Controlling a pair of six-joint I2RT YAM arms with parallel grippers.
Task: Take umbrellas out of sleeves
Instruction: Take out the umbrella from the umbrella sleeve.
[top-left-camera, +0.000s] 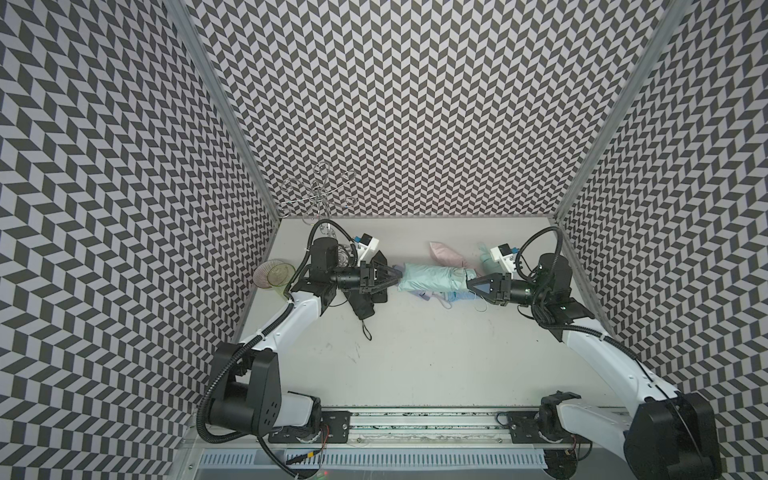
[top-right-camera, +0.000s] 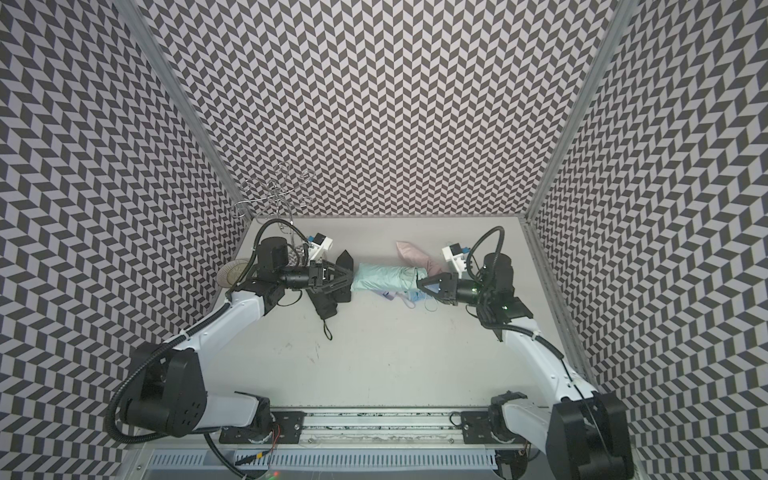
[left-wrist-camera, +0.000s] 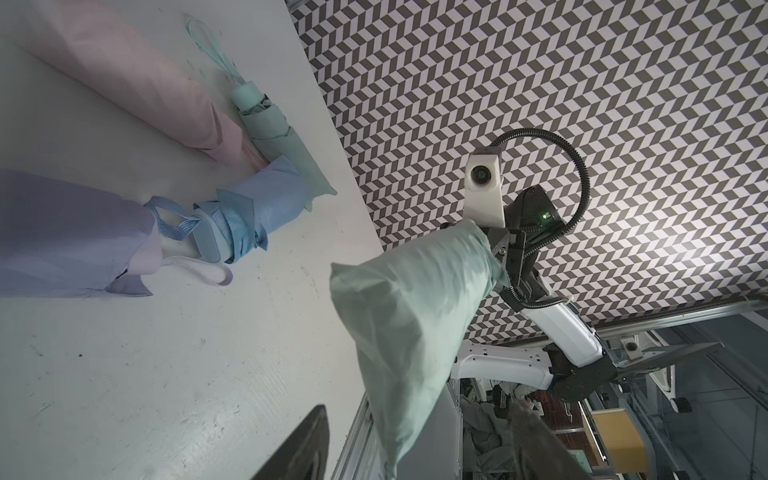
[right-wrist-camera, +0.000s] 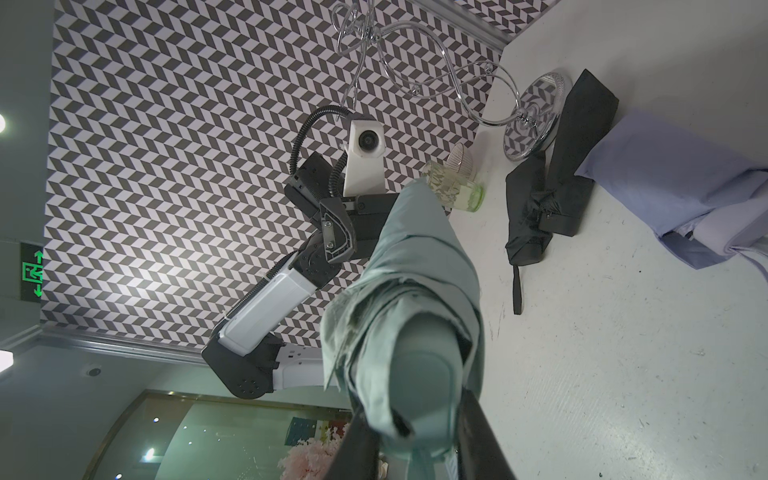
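Note:
The mint sleeve still covers the umbrella, and its loose closed end is between my left gripper's open fingers. Next, I pinch that end (left-wrist-camera: 393, 438) and pull the sleeve off.
A mint green umbrella in its smooth mint sleeve (top-left-camera: 432, 278) (top-right-camera: 384, 278) hangs level above the table between my two grippers. My right gripper (top-left-camera: 469, 284) (right-wrist-camera: 419, 440) is shut on its handle (right-wrist-camera: 424, 382), where wrinkled fabric shows out of the sleeve. My left gripper (top-left-camera: 397, 276) (left-wrist-camera: 415, 444) is open, its fingers (left-wrist-camera: 303, 449) standing wide on either side of the sleeve's closed end (left-wrist-camera: 415, 299) without pinching it. A black umbrella (top-left-camera: 363, 307) (right-wrist-camera: 536, 220) lies bare on the table under my left gripper, next to a black sleeve (right-wrist-camera: 582, 124).
Below the held umbrella lie a pink sleeve (left-wrist-camera: 137, 83), a bare mint umbrella (left-wrist-camera: 270, 124), a light blue umbrella (left-wrist-camera: 257, 203) and a lilac umbrella (left-wrist-camera: 70, 232). Clear cups (top-left-camera: 276, 274) and a wire stand (top-left-camera: 318, 191) occupy the far left corner.

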